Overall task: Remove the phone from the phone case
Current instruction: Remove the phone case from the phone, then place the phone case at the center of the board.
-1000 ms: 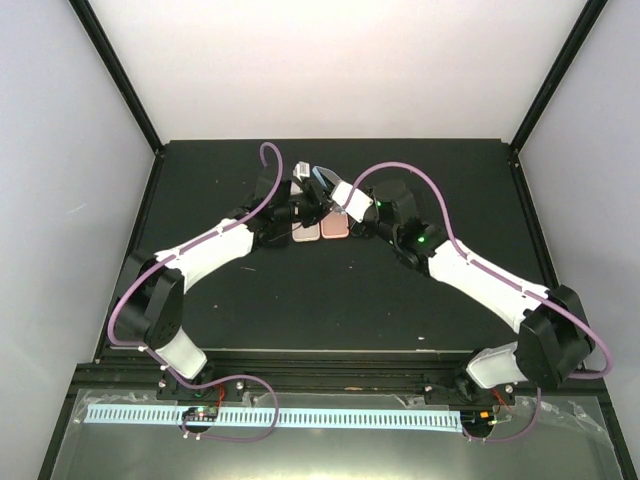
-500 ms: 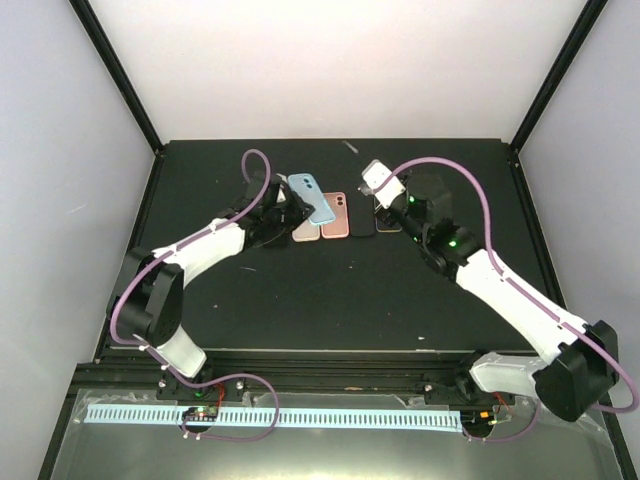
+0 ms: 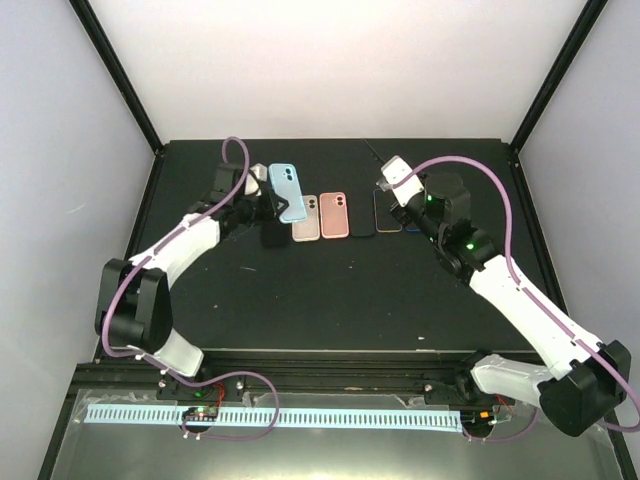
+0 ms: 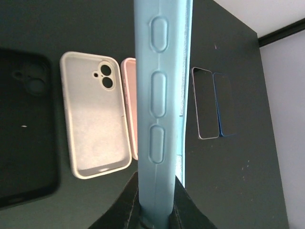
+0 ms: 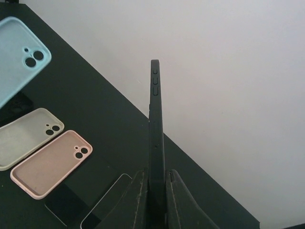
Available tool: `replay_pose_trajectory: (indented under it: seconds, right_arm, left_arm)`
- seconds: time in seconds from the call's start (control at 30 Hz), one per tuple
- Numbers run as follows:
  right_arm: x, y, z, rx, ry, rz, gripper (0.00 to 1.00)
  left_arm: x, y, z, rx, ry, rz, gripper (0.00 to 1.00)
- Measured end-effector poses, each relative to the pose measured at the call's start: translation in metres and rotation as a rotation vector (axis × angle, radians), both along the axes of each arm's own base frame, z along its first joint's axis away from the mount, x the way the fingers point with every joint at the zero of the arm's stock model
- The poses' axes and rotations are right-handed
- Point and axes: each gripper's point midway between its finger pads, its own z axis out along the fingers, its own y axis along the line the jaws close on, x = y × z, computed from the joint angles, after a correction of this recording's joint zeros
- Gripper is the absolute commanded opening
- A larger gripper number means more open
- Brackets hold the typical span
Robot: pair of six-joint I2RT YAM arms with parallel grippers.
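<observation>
My left gripper should set the light blue phone case, now hanging above the table's back, beside the black case, opposite the cream case (image 3: 250, 225).
A light blue phone case (image 3: 287, 192) hangs above the table's back left, and my left gripper (image 3: 271, 204) is shut on its lower end. In the left wrist view the case (image 4: 159, 95) stands edge-on between the fingers (image 4: 125, 206). My right gripper (image 3: 386, 171) is at the back right, apart from the case, shut on a thin black phone (image 5: 155, 119). The phone stands edge-on and upright between the right gripper (image 5: 155, 200) fingertips. I cannot tell whether the blue case (image 5: 16, 57) holds anything.
On the black table (image 3: 330, 300) lie a black case (image 3: 272, 236), a cream case (image 3: 306, 217), a pink case (image 3: 335, 215) and three bare phones (image 3: 388, 211), one black, one silver-edged, one blue-edged (image 3: 411, 222). White walls and black frame posts enclose the back and sides.
The two grippers have drawn apart from the middle. The left one carried the blue case leftward; the right one moved right and back with the black phone.
</observation>
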Motion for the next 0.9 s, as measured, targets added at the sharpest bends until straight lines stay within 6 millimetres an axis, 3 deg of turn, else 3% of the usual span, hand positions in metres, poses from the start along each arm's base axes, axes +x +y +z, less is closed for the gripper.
replay_pose_trajectory:
  seconds: [0.17, 0.33, 0.5, 0.67, 0.9]
  right_arm:
    - [-0.005, -0.004, -0.001, 0.002, 0.013, 0.006, 0.01]
    - [-0.007, -0.002, -0.004, 0.003, 0.027, 0.025, 0.01]
    - [-0.008, -0.002, -0.011, -0.004, 0.041, 0.025, 0.01]
    - [-0.008, -0.002, -0.012, -0.006, 0.044, 0.025, 0.01]
    - [-0.008, -0.002, -0.012, -0.01, 0.042, 0.026, 0.01]
  left_arm:
    - [-0.002, 0.03, 0.009, 0.053, -0.039, -0.098, 0.02]
    - [-0.008, 0.067, 0.003, 0.076, -0.025, -0.152, 0.02]
    - [-0.012, 0.095, -0.018, 0.071, 0.05, -0.223, 0.02]
    - [-0.004, 0.111, -0.045, 0.055, 0.131, -0.3, 0.01]
    - [0.004, 0.141, -0.078, 0.014, 0.228, -0.283, 0.02]
